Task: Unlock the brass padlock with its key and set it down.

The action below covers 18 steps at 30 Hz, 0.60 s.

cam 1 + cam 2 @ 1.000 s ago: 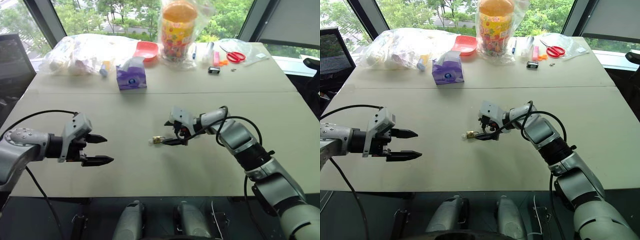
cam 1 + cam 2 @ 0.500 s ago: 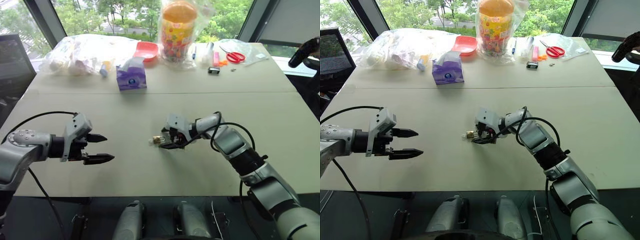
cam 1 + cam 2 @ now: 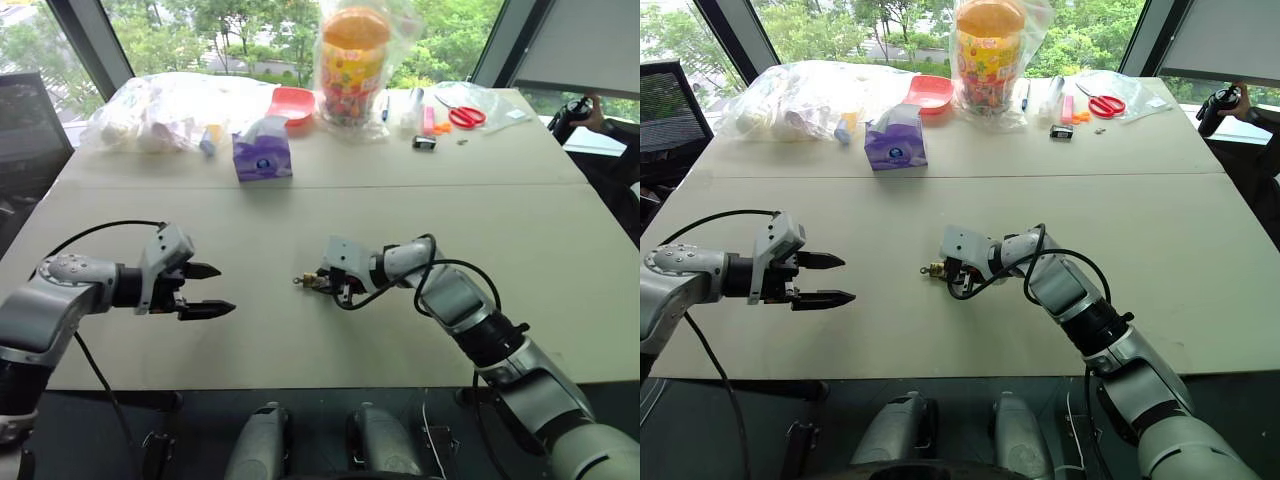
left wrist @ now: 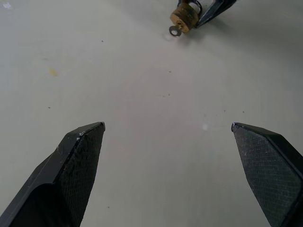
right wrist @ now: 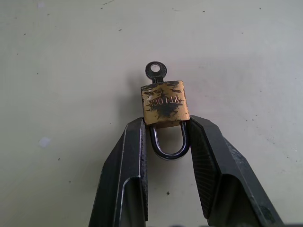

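Note:
Next, I open my right gripper, which pinches the padlock's shackle and lower edge, move it forward and grip the padlock's body [image 5: 165,102] before my left gripper turns the key.
The brass padlock [image 5: 164,102] lies on the table near its middle, its thin shackle [image 5: 169,144] pointing back at my right gripper [image 5: 166,124]. That gripper is shut on the padlock, with the shackle and the body's lower edge pinched between its black fingers [image 5: 131,156]. The key [image 5: 155,71] sits in the keyhole on the far side of the body, its round head sticking out. The left wrist view has the padlock [image 4: 184,15] and key [image 4: 174,31] ahead of my left gripper [image 4: 168,125]. My left gripper [image 3: 225,289] hovers open to the left of the padlock [image 3: 316,281], holding nothing.
Along the table's far edge stand a purple tissue box [image 3: 263,152], a red bowl [image 3: 293,100], clear bags of items [image 3: 160,105], a bagged jar [image 3: 352,60], red-handled scissors [image 3: 465,115] and a small black object [image 3: 425,142]. A person's hand [image 3: 590,105] shows at far right.
My right gripper's fingers have closed from wide open onto the padlock's shackle. My left gripper, still open, has edged slightly toward the padlock.

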Each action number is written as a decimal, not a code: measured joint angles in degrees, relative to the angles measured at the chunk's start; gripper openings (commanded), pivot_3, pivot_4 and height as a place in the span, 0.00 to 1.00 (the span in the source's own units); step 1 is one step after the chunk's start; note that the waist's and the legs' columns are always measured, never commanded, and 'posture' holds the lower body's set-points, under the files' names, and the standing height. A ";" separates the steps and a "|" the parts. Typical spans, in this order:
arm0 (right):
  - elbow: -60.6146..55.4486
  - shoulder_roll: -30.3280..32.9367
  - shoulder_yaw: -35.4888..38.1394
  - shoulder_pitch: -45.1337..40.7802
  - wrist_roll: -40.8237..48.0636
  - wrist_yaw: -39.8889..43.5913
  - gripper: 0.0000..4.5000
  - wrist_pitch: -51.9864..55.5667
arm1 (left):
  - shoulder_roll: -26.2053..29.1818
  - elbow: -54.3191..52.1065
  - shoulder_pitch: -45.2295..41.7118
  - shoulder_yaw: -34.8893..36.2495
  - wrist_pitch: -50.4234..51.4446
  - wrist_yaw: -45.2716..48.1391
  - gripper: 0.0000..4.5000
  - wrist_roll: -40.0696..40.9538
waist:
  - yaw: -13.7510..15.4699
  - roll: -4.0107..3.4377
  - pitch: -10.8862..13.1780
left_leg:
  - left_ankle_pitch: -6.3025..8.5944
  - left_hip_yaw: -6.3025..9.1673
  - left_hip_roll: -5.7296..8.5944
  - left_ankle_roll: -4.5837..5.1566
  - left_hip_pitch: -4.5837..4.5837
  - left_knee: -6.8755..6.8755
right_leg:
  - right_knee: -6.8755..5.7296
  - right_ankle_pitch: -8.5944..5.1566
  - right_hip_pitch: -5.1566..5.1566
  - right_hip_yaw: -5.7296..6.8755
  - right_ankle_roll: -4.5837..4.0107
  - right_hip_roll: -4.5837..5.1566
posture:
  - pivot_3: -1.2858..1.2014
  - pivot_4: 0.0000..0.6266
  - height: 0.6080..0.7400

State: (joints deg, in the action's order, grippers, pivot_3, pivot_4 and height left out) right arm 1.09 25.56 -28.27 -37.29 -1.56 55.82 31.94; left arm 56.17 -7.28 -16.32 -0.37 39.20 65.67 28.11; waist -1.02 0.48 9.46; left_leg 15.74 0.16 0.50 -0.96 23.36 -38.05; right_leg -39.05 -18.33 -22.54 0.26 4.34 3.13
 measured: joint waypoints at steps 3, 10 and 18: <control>0.29 0.28 -0.05 -0.22 -0.46 0.46 0.56 -0.64 | -0.46 0.53 -0.24 -0.90 -0.20 0.35 1.00 -0.61 | 0.01 0.00 0.00 | 0.00 0.00 0.00 0.00 0.00 0.00 | -0.01 0.00 -0.01 0.00 0.00 0.00 | 0.52 0.24 1.00; 3.81 -0.85 -0.12 -2.46 -0.57 2.15 0.56 -1.30 | -1.32 0.60 -0.43 -1.03 -0.21 0.42 1.00 -1.40 | -0.15 0.01 0.00 | -0.01 0.00 -0.01 0.01 -0.01 -0.02 | -0.07 0.00 -0.02 0.00 0.00 -0.02 | 0.52 0.24 1.00; 6.91 -2.73 -0.18 -3.97 -1.04 3.12 0.56 -2.20 | -1.84 0.32 0.50 -0.97 -0.17 -0.37 1.00 -1.43 | -0.21 0.00 0.00 | -0.01 0.01 -0.01 0.01 -0.01 -0.03 | -0.10 0.00 -0.03 -0.01 0.00 -0.02 | 0.52 0.24 1.00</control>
State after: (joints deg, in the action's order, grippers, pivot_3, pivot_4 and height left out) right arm 8.00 22.83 -28.44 -41.26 -2.61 58.94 29.73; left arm 54.33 -6.97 -15.82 -1.34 39.03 65.30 26.68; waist -1.24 0.49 9.46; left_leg 15.73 0.17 0.49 -0.95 23.34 -38.08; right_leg -39.15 -18.33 -22.57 0.26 4.34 3.11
